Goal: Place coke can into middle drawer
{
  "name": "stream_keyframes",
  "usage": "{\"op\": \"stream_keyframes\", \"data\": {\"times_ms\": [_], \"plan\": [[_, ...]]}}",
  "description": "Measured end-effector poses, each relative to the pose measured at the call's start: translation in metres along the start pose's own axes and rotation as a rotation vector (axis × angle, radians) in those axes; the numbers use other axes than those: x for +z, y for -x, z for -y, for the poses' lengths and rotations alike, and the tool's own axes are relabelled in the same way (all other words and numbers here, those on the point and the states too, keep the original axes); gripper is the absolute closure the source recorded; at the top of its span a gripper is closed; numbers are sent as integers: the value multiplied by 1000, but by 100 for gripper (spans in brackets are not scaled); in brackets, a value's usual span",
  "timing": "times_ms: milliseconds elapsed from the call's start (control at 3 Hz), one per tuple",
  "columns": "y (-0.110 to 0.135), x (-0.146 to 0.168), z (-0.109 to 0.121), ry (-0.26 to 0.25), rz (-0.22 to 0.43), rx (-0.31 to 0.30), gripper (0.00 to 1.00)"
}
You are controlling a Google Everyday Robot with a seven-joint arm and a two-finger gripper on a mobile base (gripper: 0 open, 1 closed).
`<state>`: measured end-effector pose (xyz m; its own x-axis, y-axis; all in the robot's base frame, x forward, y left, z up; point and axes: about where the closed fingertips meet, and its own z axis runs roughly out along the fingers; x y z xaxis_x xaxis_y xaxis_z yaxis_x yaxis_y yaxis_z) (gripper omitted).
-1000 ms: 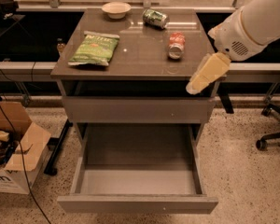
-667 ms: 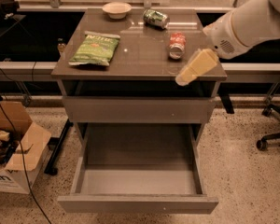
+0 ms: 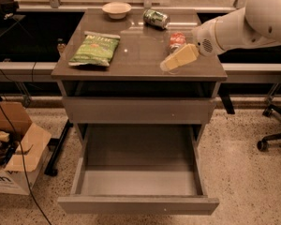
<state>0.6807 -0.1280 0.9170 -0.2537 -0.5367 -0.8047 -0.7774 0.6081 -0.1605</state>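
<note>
I should next grip the near part (image 3: pixel 178 44) of the red coke can's body, lifting it toward the middle drawer.
The red coke can (image 3: pixel 176 40) lies on the right side of the grey-brown cabinet top (image 3: pixel 136 50). My gripper (image 3: pixel 179 58), with pale yellow fingers, reaches in from the right on a white arm and hovers just in front of the can, partly covering it. The middle drawer (image 3: pixel 138 172) is pulled out of the cabinet; its light grey floor is bare.
A green chip bag (image 3: pixel 95 48) lies on the cabinet's left. A green soda can (image 3: pixel 156 18) and a small white bowl (image 3: pixel 116 9) sit at the back. A cardboard box (image 3: pixel 11 149) and cables are on the floor at left; an office chair base (image 3: pixel 274 135) at right.
My gripper has moved left and further back over the cabinet top, from past the right front edge to right beside the coke can. Nothing else has moved.
</note>
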Motion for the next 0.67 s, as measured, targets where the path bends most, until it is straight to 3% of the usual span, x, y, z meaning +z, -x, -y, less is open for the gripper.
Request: {"op": "stream_keyframes", "data": {"times_ms": [333,667], "plan": [[1,24,19,12,48,48,0],[-5,41,51,-17,104,123,0]]}}
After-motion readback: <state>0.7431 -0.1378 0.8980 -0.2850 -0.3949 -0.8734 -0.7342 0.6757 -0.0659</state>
